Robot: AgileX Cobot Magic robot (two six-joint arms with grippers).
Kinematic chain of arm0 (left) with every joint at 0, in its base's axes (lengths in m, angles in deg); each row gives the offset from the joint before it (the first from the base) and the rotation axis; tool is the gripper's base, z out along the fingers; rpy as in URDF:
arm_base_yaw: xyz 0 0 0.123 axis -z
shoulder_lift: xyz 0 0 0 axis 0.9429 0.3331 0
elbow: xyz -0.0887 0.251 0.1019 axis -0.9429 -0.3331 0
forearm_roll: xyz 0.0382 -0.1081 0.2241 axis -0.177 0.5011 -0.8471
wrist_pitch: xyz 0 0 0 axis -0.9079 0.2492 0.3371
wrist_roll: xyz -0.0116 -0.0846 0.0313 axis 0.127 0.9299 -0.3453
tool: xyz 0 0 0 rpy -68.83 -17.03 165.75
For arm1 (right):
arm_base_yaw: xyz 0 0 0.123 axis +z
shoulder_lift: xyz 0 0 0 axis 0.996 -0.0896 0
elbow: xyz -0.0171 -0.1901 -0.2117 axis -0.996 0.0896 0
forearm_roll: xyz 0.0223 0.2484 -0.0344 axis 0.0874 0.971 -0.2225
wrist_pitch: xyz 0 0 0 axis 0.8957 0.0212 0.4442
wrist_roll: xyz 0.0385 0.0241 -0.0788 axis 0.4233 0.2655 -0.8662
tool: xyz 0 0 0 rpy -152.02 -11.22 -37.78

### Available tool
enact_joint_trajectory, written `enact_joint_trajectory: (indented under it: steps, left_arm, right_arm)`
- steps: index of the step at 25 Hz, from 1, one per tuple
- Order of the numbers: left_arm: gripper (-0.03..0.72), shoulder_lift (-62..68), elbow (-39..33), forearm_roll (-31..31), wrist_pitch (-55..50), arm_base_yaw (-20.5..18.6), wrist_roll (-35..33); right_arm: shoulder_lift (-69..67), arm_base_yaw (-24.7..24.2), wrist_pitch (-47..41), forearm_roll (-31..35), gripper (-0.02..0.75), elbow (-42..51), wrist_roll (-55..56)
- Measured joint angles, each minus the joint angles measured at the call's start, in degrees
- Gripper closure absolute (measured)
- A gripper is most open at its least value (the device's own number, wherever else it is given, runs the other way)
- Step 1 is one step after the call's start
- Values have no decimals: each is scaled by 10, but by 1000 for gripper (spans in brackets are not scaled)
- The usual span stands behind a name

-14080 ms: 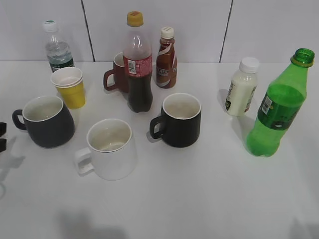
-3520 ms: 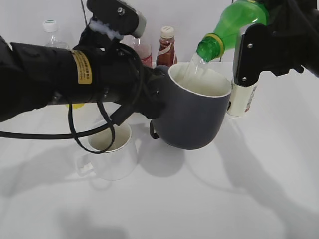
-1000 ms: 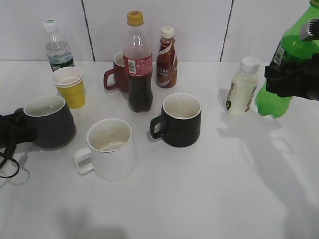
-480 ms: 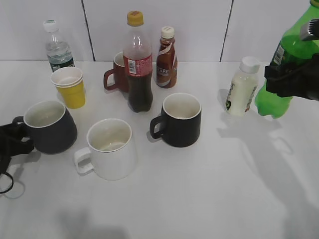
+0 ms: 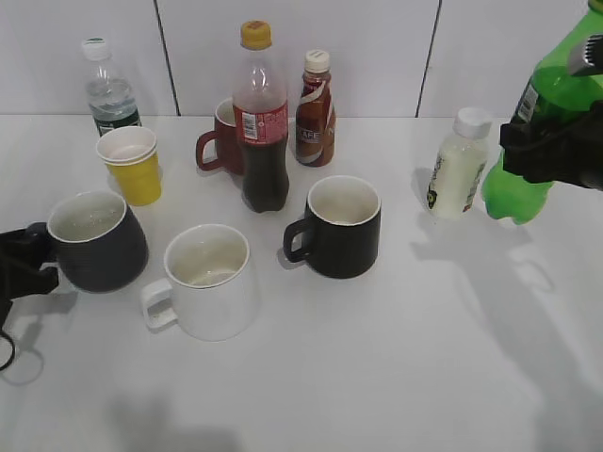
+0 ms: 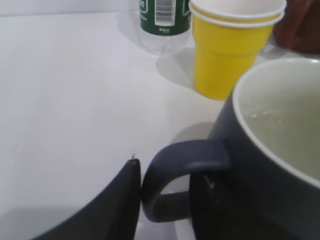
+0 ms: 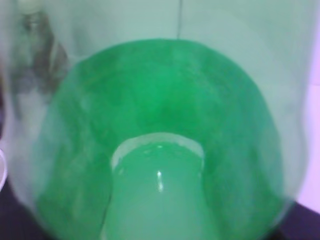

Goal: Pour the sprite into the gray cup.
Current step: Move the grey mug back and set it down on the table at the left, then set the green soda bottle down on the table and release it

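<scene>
I should use my right gripper to set the sprite down on the table (image 5: 492,267) just in front of the white milk bottle.
The gray cup (image 5: 102,247) stands at the table's left with clear liquid inside. It fills the right of the left wrist view (image 6: 280,150). My left gripper (image 5: 21,264) is at the left edge, open around the cup's loop handle (image 6: 172,172), one finger outside the loop and one inside. My right gripper (image 5: 551,151) is shut on the sprite (image 5: 546,94), a green bottle held upright at the far right, its top out of frame. The bottle's green body (image 7: 160,100) fills the right wrist view and hides the jaws.
A white mug (image 5: 203,281) and a black mug (image 5: 341,226) stand in the middle. Behind are a cola bottle (image 5: 260,118), a brown mug (image 5: 219,141), a coffee bottle (image 5: 315,111), a yellow cup (image 5: 132,165) and a water bottle (image 5: 108,89). A white milk bottle (image 5: 460,165) stands beside the sprite.
The gray cup and my left gripper have shifted slightly right and toward the front. The right gripper has moved and lifted the sprite off the table.
</scene>
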Motion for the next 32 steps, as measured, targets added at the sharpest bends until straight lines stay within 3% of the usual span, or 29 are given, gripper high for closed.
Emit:
enact_joint_trajectory:
  steps: [20,32]
  left_arm:
    - [429,-49,-76,-29,5,0,0]
    - [429,-113,-87,-56,5,0,0]
  right_arm:
    - [-82,0,76,11,309,35,5]
    - [-145,0,123,11,309,45,6]
